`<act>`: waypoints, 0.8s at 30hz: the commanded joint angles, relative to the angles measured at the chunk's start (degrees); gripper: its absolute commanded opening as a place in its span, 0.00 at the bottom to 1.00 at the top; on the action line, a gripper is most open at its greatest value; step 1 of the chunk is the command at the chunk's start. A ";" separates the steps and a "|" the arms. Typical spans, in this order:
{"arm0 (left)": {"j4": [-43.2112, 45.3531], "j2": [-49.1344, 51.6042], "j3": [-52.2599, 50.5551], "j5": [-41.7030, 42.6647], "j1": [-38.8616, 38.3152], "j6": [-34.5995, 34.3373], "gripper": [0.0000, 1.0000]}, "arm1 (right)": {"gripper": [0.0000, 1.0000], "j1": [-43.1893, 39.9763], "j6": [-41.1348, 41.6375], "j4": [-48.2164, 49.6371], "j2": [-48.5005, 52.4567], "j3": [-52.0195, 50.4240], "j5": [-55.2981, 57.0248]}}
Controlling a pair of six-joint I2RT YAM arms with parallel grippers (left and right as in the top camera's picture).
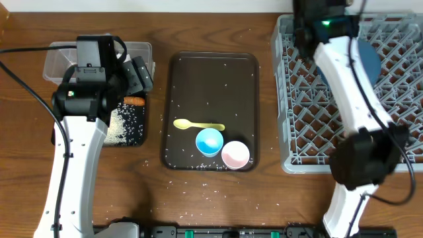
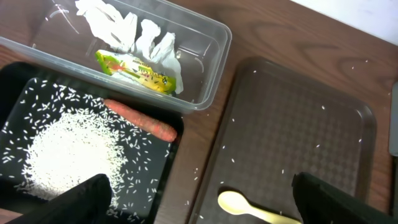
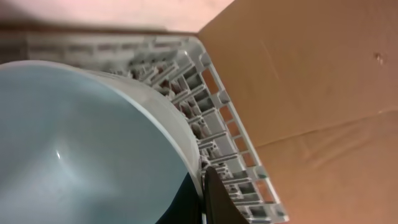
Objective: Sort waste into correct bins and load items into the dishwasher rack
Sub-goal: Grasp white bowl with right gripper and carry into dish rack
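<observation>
My left gripper will move to the blue cup next and close on the cup's rim (image 1: 197, 138), on the side that faces away from the pink cup.
My left gripper (image 2: 202, 206) hangs open above the seam between the black tray (image 2: 12, 81) and the brown tray, holding nothing. The orange carrot stick (image 2: 140, 119) lies on the black tray beside a heap of rice (image 2: 68, 149). White tissue (image 2: 124, 31) and the yellow-green wrapper (image 2: 137, 70) sit in the clear tub (image 2: 214, 68). The yellow spoon (image 1: 198, 125), blue cup (image 1: 209, 141) and pink cup (image 1: 234, 154) rest on the brown tray. My right gripper (image 3: 204, 180) is shut on the rim of the dark-blue bowl (image 3: 81, 143) over the rack (image 3: 230, 124).
The dark brown serving tray (image 1: 211, 73) lies mid-table, sprinkled with stray rice grains. More grains are scattered on the wood in front of it (image 1: 198, 188). The grey rack (image 1: 396, 158) fills the right side, with my right arm (image 1: 350, 86) stretched across it.
</observation>
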 commanded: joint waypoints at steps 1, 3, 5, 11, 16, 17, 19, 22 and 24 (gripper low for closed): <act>-0.02 0.22 0.20 -0.33 0.24 0.57 0.95 | 0.01 0.83 -4.31 0.31 2.38 -0.26 5.90; -0.02 0.22 0.20 -0.35 0.24 0.57 0.96 | 0.01 1.36 -4.33 0.50 3.85 -0.26 6.60; -0.02 0.22 0.20 -0.33 0.24 0.57 0.96 | 0.01 1.90 -4.52 0.72 5.05 -0.26 6.58; -0.02 0.22 0.20 -0.33 0.24 0.57 0.96 | 0.01 2.73 -6.19 1.07 7.76 -0.26 4.61; -0.02 0.22 0.20 -0.33 0.24 0.57 0.97 | 0.01 2.75 -8.39 3.17 9.66 -0.28 3.72; -0.02 0.22 0.20 -0.35 0.24 0.57 0.97 | 0.01 2.78 -9.27 3.63 9.94 -0.28 3.54; -0.02 0.22 0.20 -0.33 0.24 0.57 0.97 | 0.01 2.75 -10.88 4.57 10.73 -0.28 3.56; -0.02 0.22 0.20 -0.33 0.24 0.57 0.97 | 0.01 2.78 -13.09 5.70 12.17 -0.28 3.56; -0.02 0.22 0.20 -0.35 0.24 0.57 0.97 | 0.01 2.93 -13.66 5.88 12.63 -0.28 3.56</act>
